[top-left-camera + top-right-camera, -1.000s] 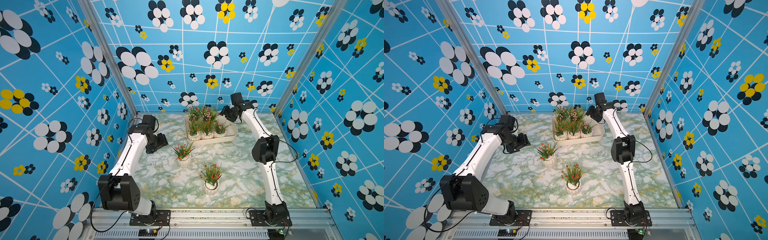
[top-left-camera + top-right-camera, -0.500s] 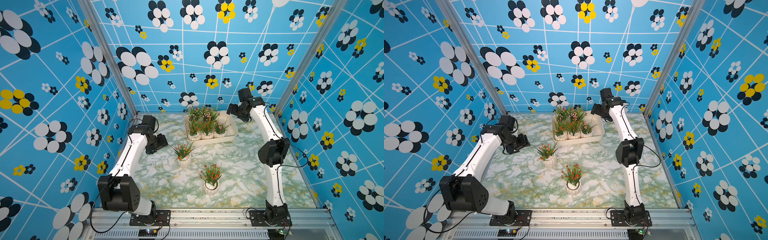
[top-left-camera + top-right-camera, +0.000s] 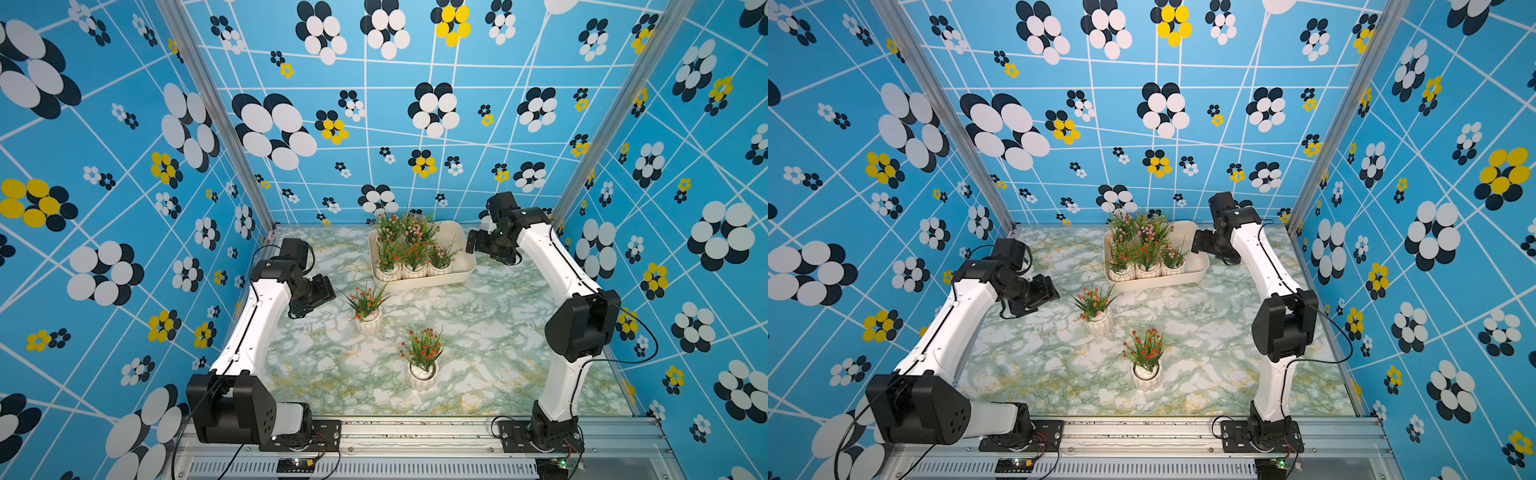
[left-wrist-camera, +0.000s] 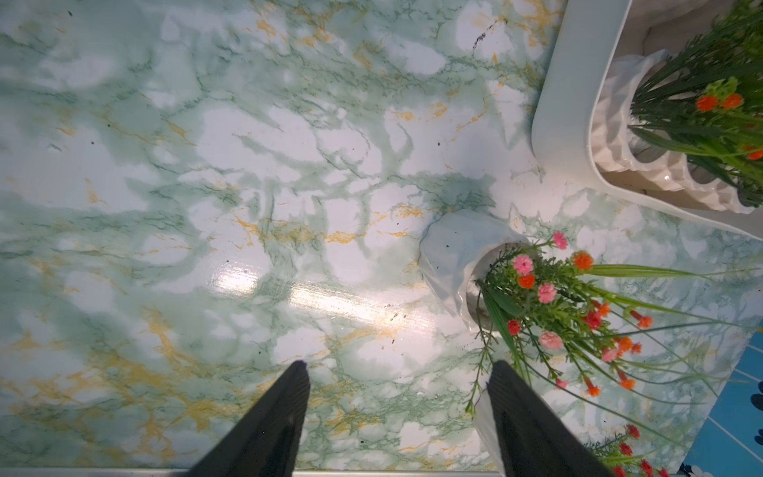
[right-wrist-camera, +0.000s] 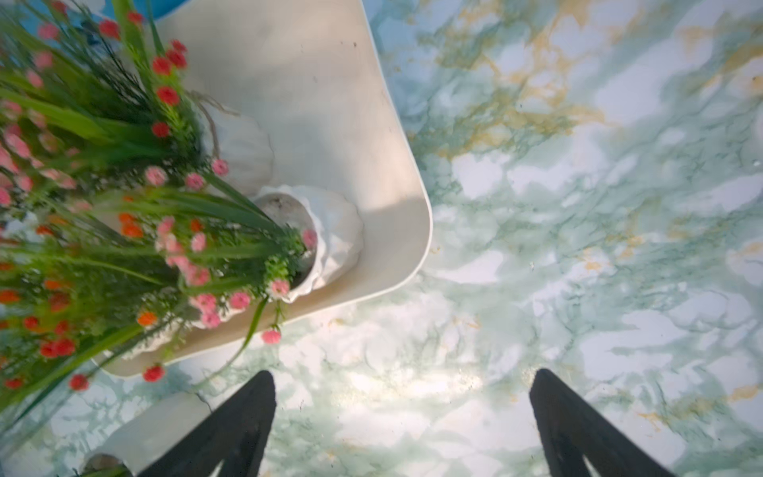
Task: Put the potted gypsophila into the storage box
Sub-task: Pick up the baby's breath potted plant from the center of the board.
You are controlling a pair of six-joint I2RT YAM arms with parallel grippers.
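The fingers of my left gripper should close on the orange-pink pot's rim [image 3: 358,318] [image 4: 470,319], on the side closest to my left arm, with one finger inside the pot.
The cream-white storage box [image 3: 467,266] [image 3: 1200,266] stands at the back of the marble table with several potted gypsophila inside. Two more white ribbed pots stand outside it: one with orange and pink blooms [image 3: 368,322] [image 4: 454,256], one with red blooms [image 3: 422,374] nearer the front. My left gripper [image 3: 326,291] [image 4: 398,367] hangs open and empty, left of the orange-pink pot. My right gripper [image 3: 471,245] [image 5: 402,378] is open wide and empty just right of the box [image 5: 392,165], above bare table.
Blue flower-patterned walls close in the table on three sides. An aluminium rail [image 3: 415,432] runs along the front edge with both arm bases on it. Bare marble lies between the two loose pots and the right arm.
My right gripper has drawn back from over the box's right end to beside it, and its jaws have spread wider. The left arm has drawn back a little toward the front.
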